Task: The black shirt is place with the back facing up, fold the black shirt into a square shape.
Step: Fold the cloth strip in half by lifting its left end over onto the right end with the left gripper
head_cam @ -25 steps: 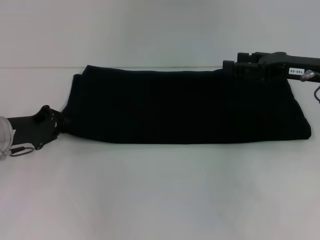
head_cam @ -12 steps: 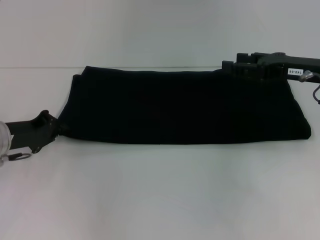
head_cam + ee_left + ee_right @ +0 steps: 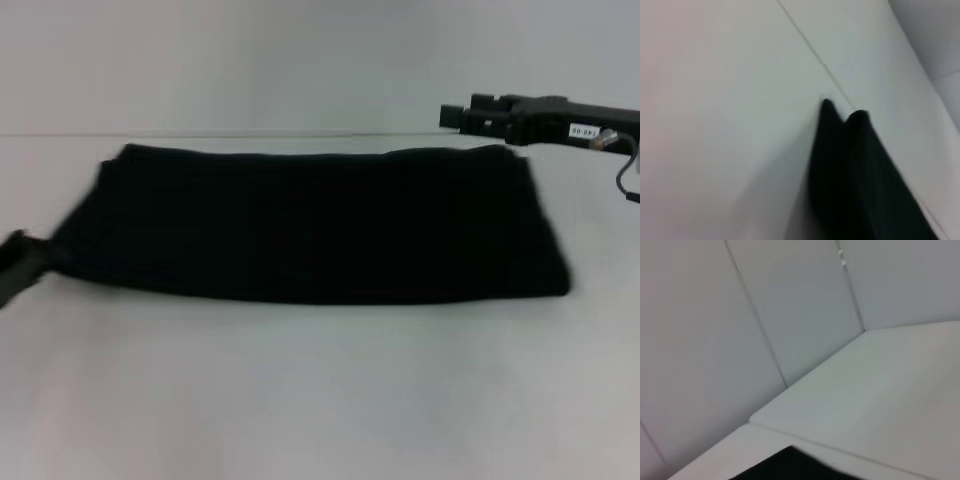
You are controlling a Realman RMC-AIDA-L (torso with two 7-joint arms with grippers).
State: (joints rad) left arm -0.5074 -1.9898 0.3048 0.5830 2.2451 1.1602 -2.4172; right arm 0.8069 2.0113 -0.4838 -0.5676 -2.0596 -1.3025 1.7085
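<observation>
Next, my left gripper releases the held corner of the black shirt on the opposite half of the long folded band [image 3: 438, 272].
The black shirt [image 3: 310, 225] lies on the white table as a long folded band, plain side up, with no lettering showing. My left gripper [image 3: 22, 264] is at the far left edge of the head view, shut on the shirt's near left corner. The left wrist view shows the shirt's folded edge [image 3: 850, 175] running away over the table. My right gripper [image 3: 462, 116] hovers open and empty just beyond the shirt's far right corner, clear of the cloth. A bit of the shirt [image 3: 790, 466] shows in the right wrist view.
The white table [image 3: 320, 390] stretches wide in front of the shirt. A pale wall [image 3: 250, 60] rises right behind the table's far edge. The right arm's cable [image 3: 628, 175] hangs at the far right.
The left gripper has pulled to the left and the whole shirt has slid left with it. The right gripper has stayed open and empty as the shirt slid out from under it.
</observation>
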